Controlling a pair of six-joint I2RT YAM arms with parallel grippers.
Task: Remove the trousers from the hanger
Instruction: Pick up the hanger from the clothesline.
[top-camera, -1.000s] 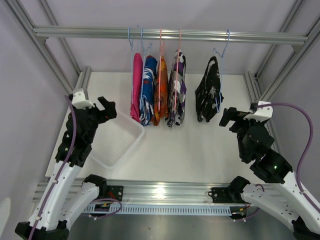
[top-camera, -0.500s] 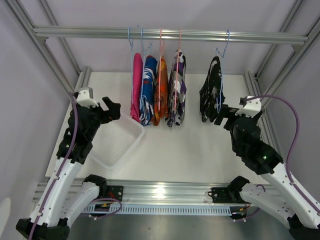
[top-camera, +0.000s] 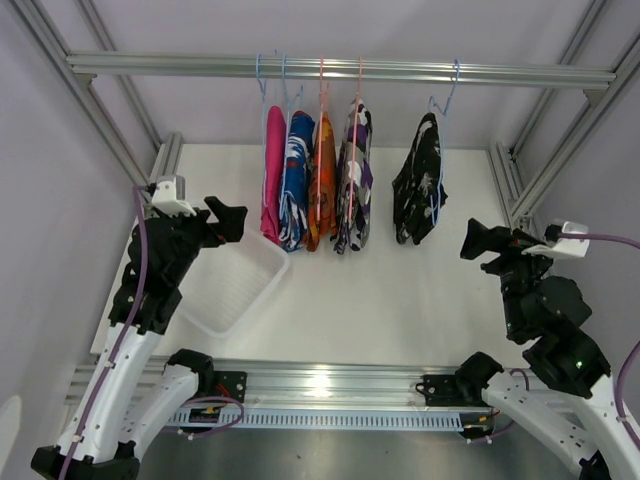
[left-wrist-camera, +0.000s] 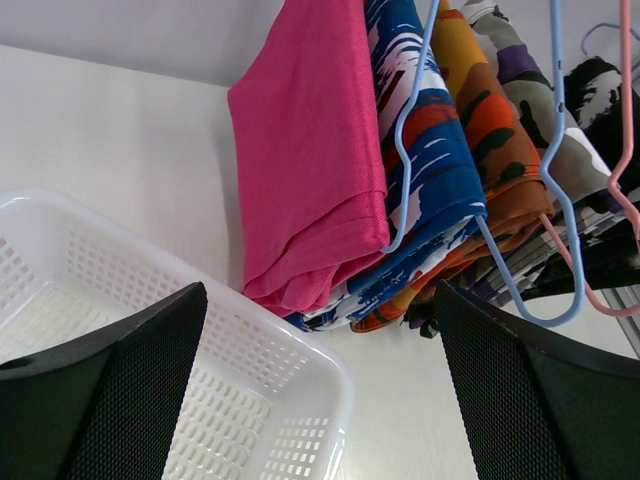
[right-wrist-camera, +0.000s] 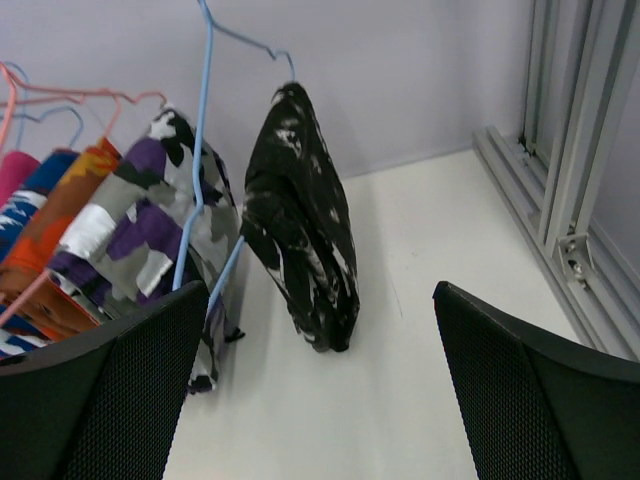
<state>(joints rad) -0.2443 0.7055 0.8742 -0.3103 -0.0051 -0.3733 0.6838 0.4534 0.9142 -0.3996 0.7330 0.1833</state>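
The blue hanger holds the black trousers. My right gripper should close on its near side wire (top-camera: 442, 150) (right-wrist-camera: 203, 115), just below the hanger's hook.
Five trousers hang folded on wire hangers from the rail (top-camera: 340, 68): pink (top-camera: 273, 180), blue-white-red patterned (top-camera: 297, 180), orange (top-camera: 323, 185), purple-white patterned (top-camera: 353, 180), and, apart to the right, black with white specks (top-camera: 418, 185). My left gripper (top-camera: 228, 218) is open, just left of the pink trousers (left-wrist-camera: 310, 170) and not touching them. My right gripper (top-camera: 480, 242) is open and empty, to the right of the black trousers (right-wrist-camera: 300, 220) with a gap between. In the right wrist view the blue hanger (right-wrist-camera: 200, 150) hangs between the black and the purple-patterned trousers (right-wrist-camera: 140, 220).
A white perforated basket (top-camera: 235, 285) sits on the table under my left gripper, its corner (left-wrist-camera: 300, 360) below the pink trousers. Aluminium frame posts (top-camera: 560, 130) stand along both sides, and a frame rail (right-wrist-camera: 575, 180) runs along the table's right edge.
My right gripper has drawn back to the right, away from the black trousers it had closed in on. The left gripper crept slightly toward the pink trousers.
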